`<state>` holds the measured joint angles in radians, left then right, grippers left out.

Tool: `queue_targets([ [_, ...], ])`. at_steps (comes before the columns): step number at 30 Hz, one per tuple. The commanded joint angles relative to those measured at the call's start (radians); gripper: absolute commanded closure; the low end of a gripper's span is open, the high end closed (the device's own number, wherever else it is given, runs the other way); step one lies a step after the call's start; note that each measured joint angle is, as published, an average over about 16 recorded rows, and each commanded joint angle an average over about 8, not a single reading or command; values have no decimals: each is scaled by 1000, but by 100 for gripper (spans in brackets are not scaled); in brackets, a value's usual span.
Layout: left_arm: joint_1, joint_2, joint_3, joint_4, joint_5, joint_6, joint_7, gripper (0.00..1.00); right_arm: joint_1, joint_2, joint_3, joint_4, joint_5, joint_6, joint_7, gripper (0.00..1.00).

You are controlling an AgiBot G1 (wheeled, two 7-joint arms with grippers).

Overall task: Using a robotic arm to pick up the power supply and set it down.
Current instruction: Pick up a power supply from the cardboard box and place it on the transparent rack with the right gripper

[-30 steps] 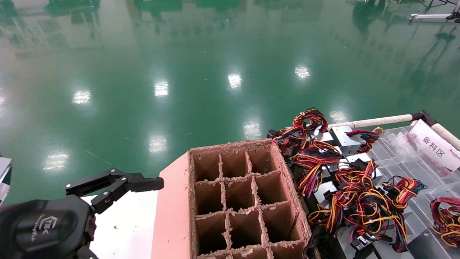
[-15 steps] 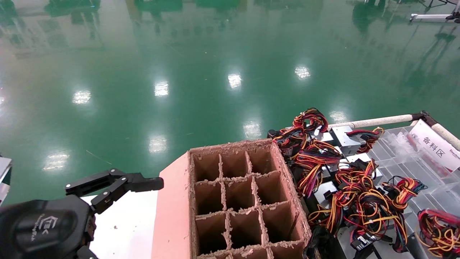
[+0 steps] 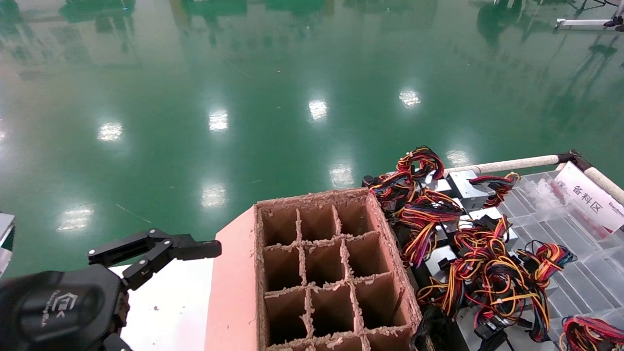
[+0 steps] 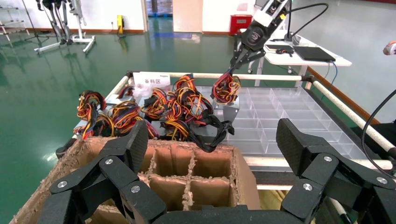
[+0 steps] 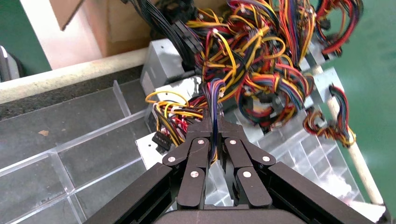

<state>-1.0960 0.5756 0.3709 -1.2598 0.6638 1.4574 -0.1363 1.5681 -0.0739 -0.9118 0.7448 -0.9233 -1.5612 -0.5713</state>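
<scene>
I need to use my right gripper to set the power supply down in the clear tray (image 3: 586,327) next to the pile of tangled wires.
My right gripper (image 5: 213,116) is shut on a thin bundle of purple, yellow and red wires (image 5: 214,95). The power supply (image 5: 148,156) these wires belong to shows as a silver corner just under the fingers. In the left wrist view, the robotic arm (image 4: 256,32) holds that power supply (image 4: 229,108) by its wire loop above the clear tray (image 4: 280,116). The head view shows only its wires (image 3: 587,331), at the bottom right edge. My left gripper (image 3: 156,248) is open and holds nothing. It hovers left of the cardboard grid box (image 3: 312,197).
A heap of other power supplies with tangled wires (image 3: 463,234) lies right of the grid box. The clear divided tray (image 3: 580,263) is bounded by a white padded rail (image 3: 507,165) and carries a label card (image 3: 590,197). Green floor lies beyond.
The held wire bundle at the head view's lower right has slid toward the bottom edge. The left arm has not moved.
</scene>
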Motion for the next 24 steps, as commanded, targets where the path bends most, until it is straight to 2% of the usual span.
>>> queue_targets([
  [1, 0, 0, 0, 0, 0, 0, 0, 0, -8, 9, -7, 0, 17, 6, 2, 100],
  [4, 0, 0, 0, 0, 0, 0, 0, 0, -21, -2, -15, -39, 33, 25, -2, 100],
  [6, 0, 0, 0, 0, 0, 0, 0, 0, -32, -14, -21, -66, 44, 37, -6, 94],
  [7, 0, 0, 0, 0, 0, 0, 0, 0, -38, -21, -24, -79, 50, 42, -8, 86],
  [13, 0, 0, 0, 0, 0, 0, 0, 0, -62, -49, -33, -127, 82, 67, -20, 13],
  [15, 0, 0, 0, 0, 0, 0, 0, 0, -66, -52, -34, -133, 88, 71, -23, 0],
  [24, 0, 0, 0, 0, 0, 0, 0, 0, -65, -52, -33, -132, 91, 71, -22, 0],
])
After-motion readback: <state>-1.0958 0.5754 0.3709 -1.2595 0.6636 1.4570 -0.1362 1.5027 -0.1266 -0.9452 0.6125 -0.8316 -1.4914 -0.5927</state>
